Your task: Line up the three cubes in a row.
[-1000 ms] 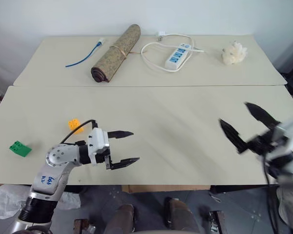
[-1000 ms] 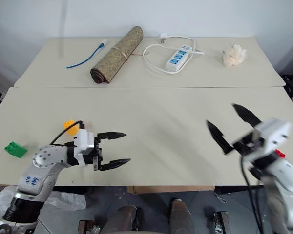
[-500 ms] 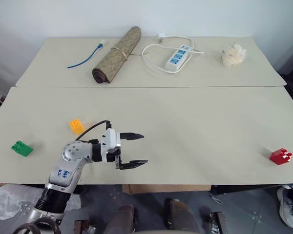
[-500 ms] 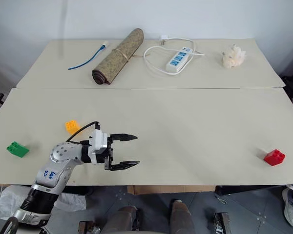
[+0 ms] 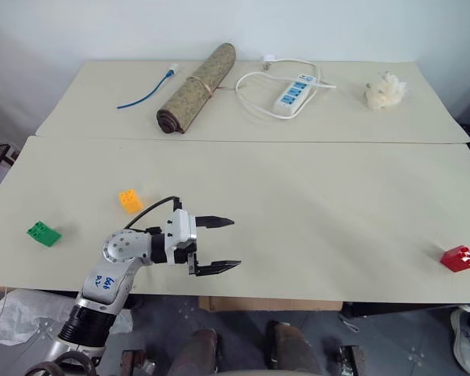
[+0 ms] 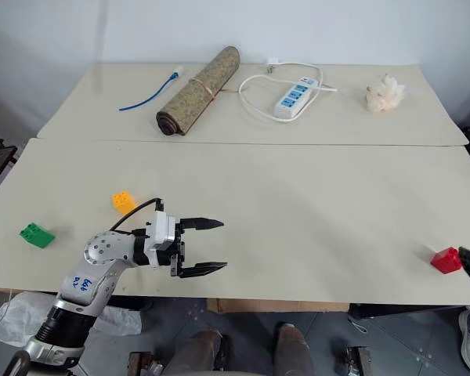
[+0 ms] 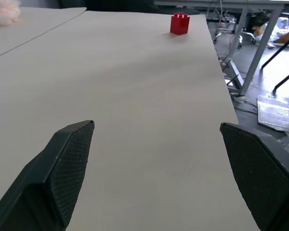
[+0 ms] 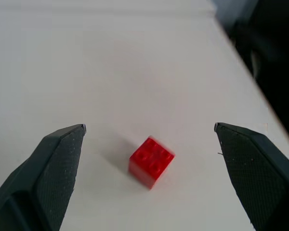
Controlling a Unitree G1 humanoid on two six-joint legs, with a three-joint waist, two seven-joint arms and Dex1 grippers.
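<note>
Next, my right gripper grips the red cube on the opposite sides [image 5: 456, 260] [image 8: 150, 166], just below its studded top.
Three cubes lie far apart on the near table. The green cube [image 5: 44, 233] is at the far left, with the yellow-orange cube [image 5: 130, 200] a little to its right. The red cube [image 5: 458, 258] sits near the front right corner. My left gripper [image 5: 235, 244] hovers open and empty over the table's front edge, to the right of the yellow-orange cube and pointing right. In its wrist view the red cube [image 7: 179, 23] is far ahead. My right gripper [image 8: 149, 127] is open at the right edge, and the red cube [image 8: 151, 161] lies on the table ahead of its spread fingers, untouched.
On the far table lie a rolled mat [image 5: 197, 87], a blue cable [image 5: 145, 90], a white power strip [image 5: 295, 91] with its cord, and a white crumpled lump [image 5: 385, 91]. A seam [image 5: 251, 141] divides the two tables. The red cube is close to the table's right edge.
My right arm has swung off to the right, out of the middle of the head views, uncovering the red cube. My left gripper has drifted slightly right and stays open. The camera has shifted.
</note>
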